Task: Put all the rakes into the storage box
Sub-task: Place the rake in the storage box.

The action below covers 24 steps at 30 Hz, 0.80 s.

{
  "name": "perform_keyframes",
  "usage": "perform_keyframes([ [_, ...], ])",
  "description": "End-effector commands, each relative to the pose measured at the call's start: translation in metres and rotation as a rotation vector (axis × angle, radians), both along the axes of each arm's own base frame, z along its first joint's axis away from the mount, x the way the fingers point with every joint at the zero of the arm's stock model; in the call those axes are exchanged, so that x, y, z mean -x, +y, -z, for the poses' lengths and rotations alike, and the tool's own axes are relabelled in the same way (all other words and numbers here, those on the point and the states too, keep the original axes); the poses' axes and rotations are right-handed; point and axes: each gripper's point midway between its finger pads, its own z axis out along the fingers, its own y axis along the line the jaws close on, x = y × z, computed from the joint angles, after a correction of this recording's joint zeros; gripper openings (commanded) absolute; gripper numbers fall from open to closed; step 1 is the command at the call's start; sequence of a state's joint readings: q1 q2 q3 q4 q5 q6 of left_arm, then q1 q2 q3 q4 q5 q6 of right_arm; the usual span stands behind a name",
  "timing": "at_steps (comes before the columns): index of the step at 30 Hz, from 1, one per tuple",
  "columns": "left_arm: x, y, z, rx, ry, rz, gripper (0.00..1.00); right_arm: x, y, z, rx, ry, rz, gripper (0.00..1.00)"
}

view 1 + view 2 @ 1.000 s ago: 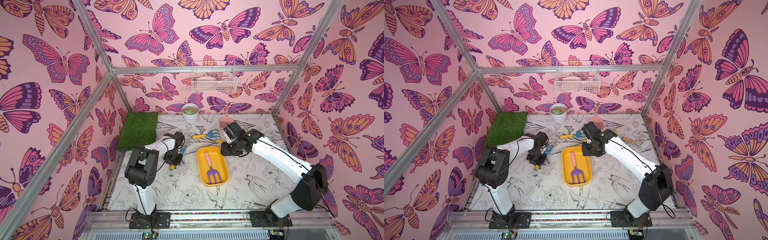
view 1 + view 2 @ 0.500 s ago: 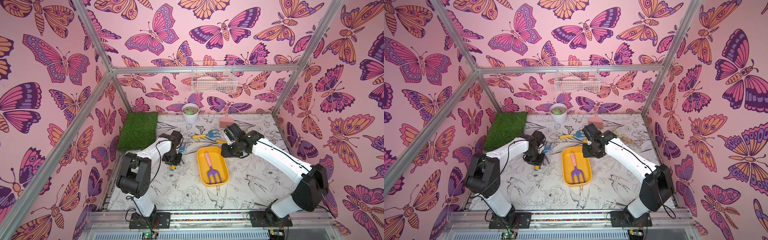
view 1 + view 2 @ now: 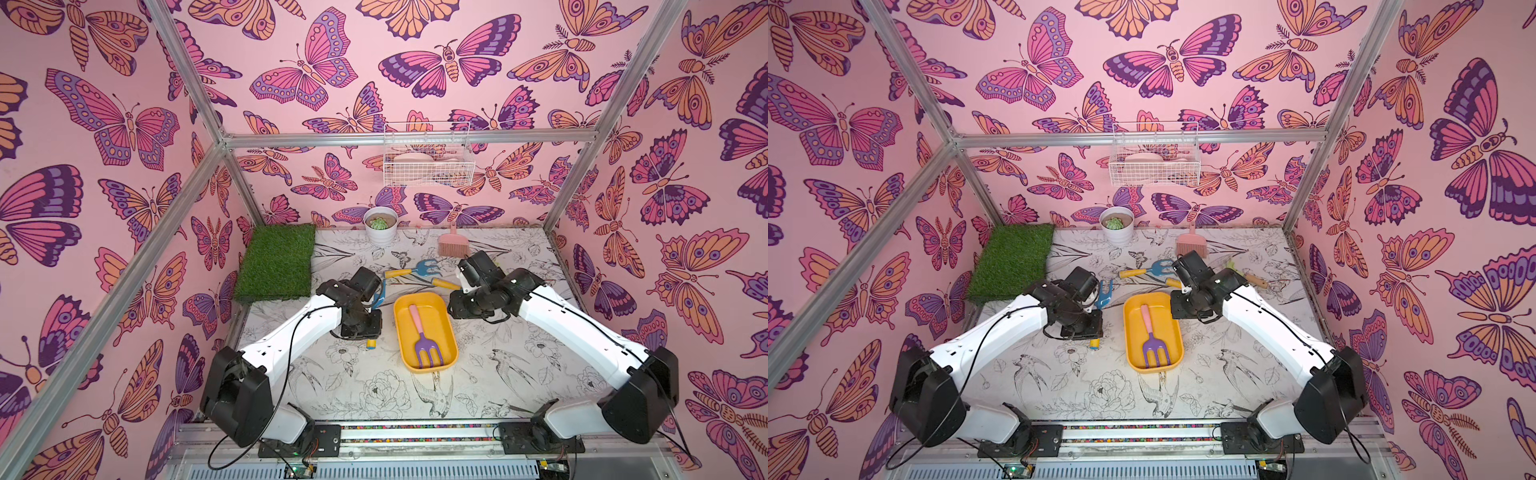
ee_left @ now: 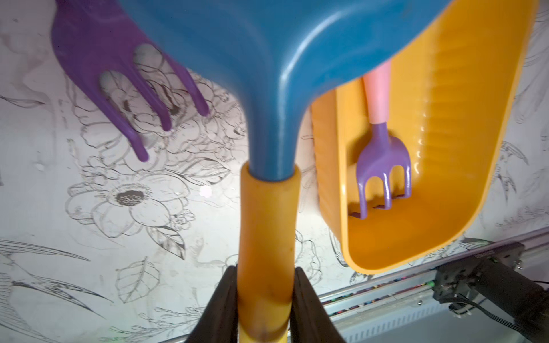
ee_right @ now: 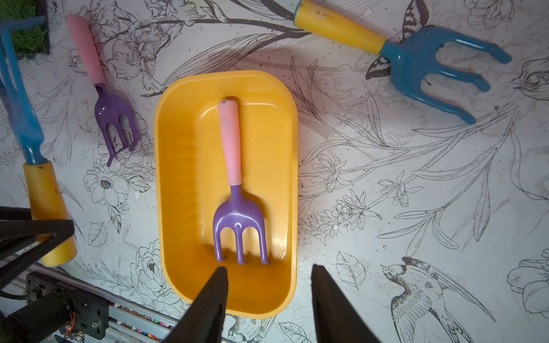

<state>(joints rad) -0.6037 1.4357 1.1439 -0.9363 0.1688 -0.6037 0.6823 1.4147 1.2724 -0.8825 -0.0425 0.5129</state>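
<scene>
Next, my left gripper releases the rake in the storage box, between the purple fork and the box's nearer long side [image 3: 409, 336] [image 4: 353, 140]. The rake is now just beside the box.
The rake [image 4: 267, 225] has a blue head and a yellow handle, and my left gripper [image 4: 266, 274] is shut on that handle. In both top views it sits just left of the storage box, with its blue head [image 3: 377, 296] [image 3: 1104, 293] poking out from under the wrist. The storage box [image 3: 441, 328] [image 3: 1168, 326] [image 5: 184, 178] is a shallow yellow tray. A purple fork with a pink handle [image 3: 424, 345] [image 5: 237, 213] lies in it. My right gripper [image 5: 269, 270] hangs open over the box's right edge, holding nothing.
A second pink-handled purple fork [image 5: 114, 115] [image 4: 118, 74] lies on the table left of the box. A blue fork with a yellow handle [image 3: 428, 268] lies behind it. A grass mat [image 3: 276, 262], a white pot [image 3: 380, 226], a pink brush [image 3: 451, 245] and a wire basket [image 3: 428, 166] are further back.
My left arm has stretched out and its elbow has dropped toward the front. The gripper and rake have shifted slightly toward the box. The right arm has barely moved.
</scene>
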Motion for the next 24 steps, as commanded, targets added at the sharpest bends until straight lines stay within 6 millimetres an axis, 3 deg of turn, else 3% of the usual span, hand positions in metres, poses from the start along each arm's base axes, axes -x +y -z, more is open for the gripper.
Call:
perform_keyframes([
  [1,0.012,-0.015,-0.003,0.058,0.029,-0.101,0.0,0.005,-0.008,-0.003,0.002,-0.012,0.015,0.5],
  [8,0.023,-0.053,0.006,0.134,0.064,-0.156,0.0,0.018,-0.017,-0.004,-0.013,-0.016,0.022,0.5],
  [16,0.017,-0.099,0.017,0.185,0.095,-0.149,0.0,0.031,-0.028,-0.005,-0.007,-0.015,0.016,0.51],
  [24,0.013,-0.117,0.029,0.191,0.112,-0.148,0.0,0.036,-0.034,-0.007,-0.001,-0.02,0.012,0.51],
])
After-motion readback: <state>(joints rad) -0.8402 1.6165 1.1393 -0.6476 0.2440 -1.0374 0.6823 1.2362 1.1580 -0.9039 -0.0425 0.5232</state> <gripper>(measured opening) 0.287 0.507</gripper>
